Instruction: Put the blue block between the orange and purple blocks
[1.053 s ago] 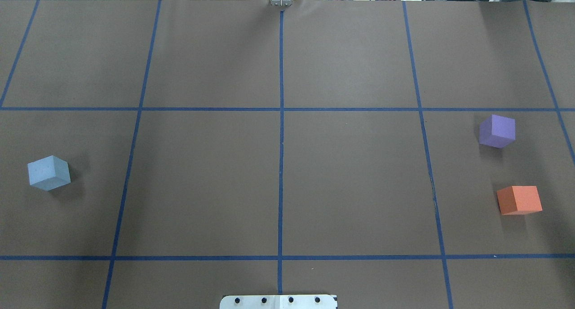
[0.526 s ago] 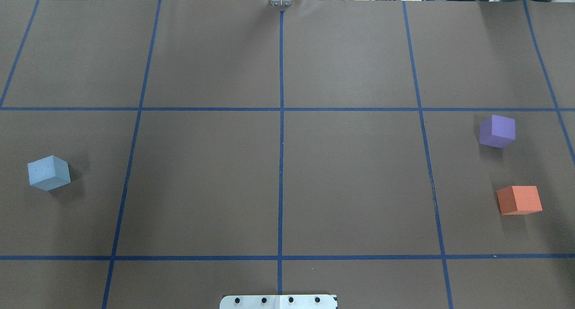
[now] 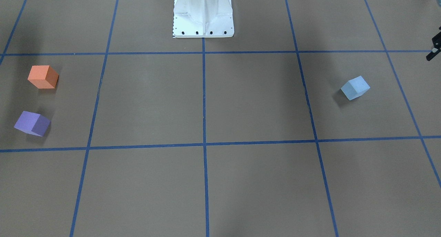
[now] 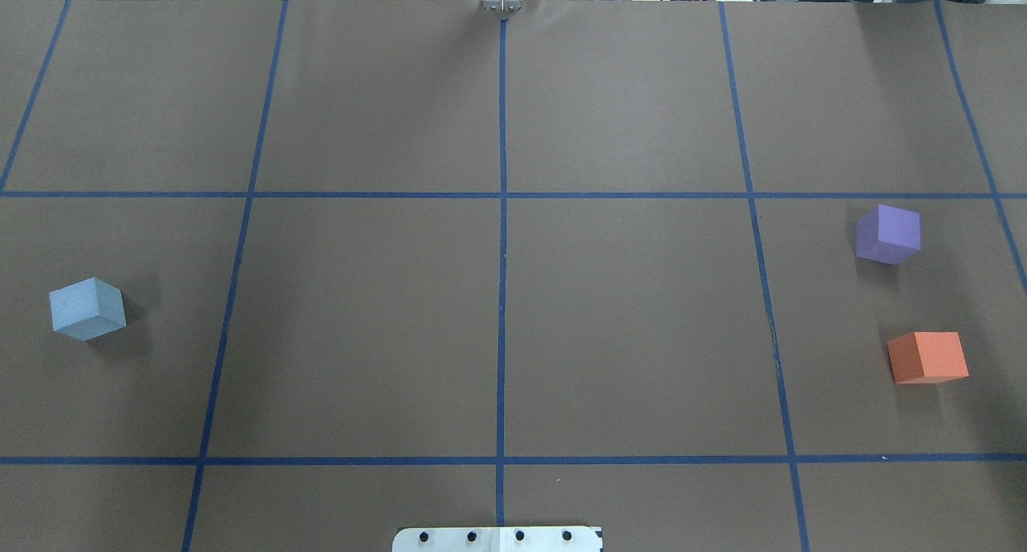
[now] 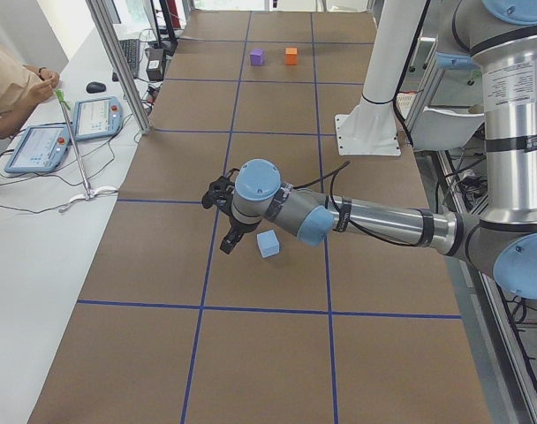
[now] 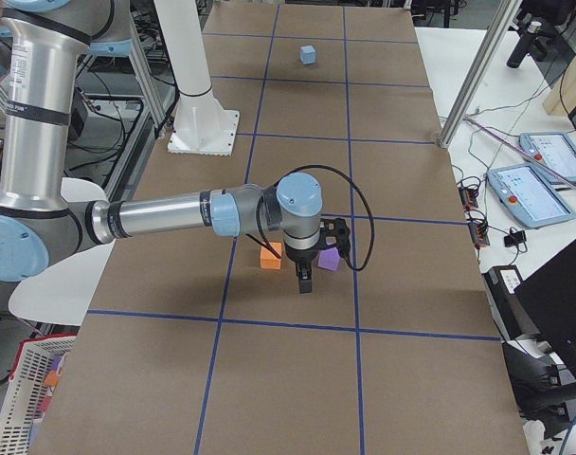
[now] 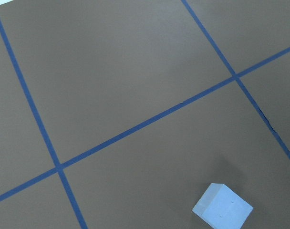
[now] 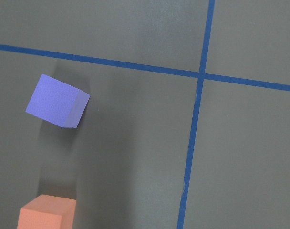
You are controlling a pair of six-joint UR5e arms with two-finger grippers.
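The blue block sits apart from the orange and purple blocks. My left gripper goes there next and closes on the blue block's opposite sides (image 3: 356,87) (image 7: 223,206).
The blue block (image 4: 87,309) sits alone on the brown table at the robot's left; it also shows in the left wrist view (image 7: 222,206). The purple block (image 4: 887,233) and the orange block (image 4: 927,357) sit at the far right with a gap between them, and both show in the right wrist view, purple (image 8: 58,100) above orange (image 8: 47,212). My left gripper (image 5: 228,238) hovers beside the blue block (image 5: 268,244). My right gripper (image 6: 305,279) hovers over the orange (image 6: 270,254) and purple (image 6: 328,258) blocks. I cannot tell whether either gripper is open or shut.
Blue tape lines divide the brown table into squares. The white robot base (image 3: 203,13) stands at the middle of the near edge. An operator (image 5: 12,93), tablets (image 5: 96,117) and a metal post (image 5: 118,57) stand off the far side of the table.
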